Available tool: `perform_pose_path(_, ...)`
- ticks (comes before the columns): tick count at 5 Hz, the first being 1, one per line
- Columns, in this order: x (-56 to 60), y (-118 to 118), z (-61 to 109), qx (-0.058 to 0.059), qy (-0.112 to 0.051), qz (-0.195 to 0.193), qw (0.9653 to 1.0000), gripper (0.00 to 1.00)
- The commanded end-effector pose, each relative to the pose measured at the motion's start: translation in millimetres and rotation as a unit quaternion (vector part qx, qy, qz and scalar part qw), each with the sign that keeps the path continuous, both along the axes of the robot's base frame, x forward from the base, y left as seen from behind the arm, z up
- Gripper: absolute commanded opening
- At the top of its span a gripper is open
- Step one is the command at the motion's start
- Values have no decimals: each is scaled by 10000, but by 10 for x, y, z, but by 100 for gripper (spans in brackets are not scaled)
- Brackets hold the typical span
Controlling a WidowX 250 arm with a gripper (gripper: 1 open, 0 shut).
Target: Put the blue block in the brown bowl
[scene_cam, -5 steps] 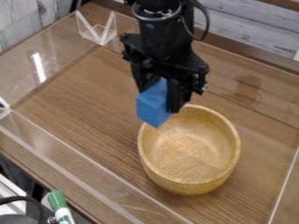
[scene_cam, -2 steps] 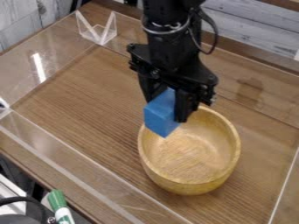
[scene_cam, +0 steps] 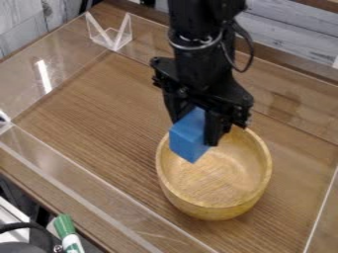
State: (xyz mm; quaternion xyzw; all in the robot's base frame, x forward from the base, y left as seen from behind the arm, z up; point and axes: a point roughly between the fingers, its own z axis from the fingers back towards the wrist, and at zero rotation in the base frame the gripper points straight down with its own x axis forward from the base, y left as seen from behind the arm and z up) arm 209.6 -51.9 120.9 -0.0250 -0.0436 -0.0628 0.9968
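Note:
The robot's gripper will release the blue block on the bottom of the brown bowl [scene_cam: 207, 170], near its middle.
The blue block [scene_cam: 192, 137] hangs in the air, pinched between the black fingers of my gripper [scene_cam: 201, 126], which points straight down and is shut on it. It hovers above the left inner part of the brown bowl [scene_cam: 246, 188], a large round wooden bowl sitting on the wooden table. The block's lower part overlaps the bowl's far-left rim in this view; it does not rest on the bowl's floor. The right part of the block is hidden by the fingers.
A clear plastic wall [scene_cam: 79, 168] borders the table on the left and front. A transparent stand [scene_cam: 109, 32] sits at the back left. A green-and-white object [scene_cam: 62, 237] lies beyond the front-left edge.
The gripper with the blue block has drifted right and slightly down, from beside the bowl's left rim to over its inside.

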Motion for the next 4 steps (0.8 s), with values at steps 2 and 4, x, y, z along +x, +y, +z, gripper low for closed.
perform_pose_path(2,36,-86,-51,-7,-193,-86,9998,0)
perform_pose_path(4,41,-147,-299,35,-237,-105,9997,0)
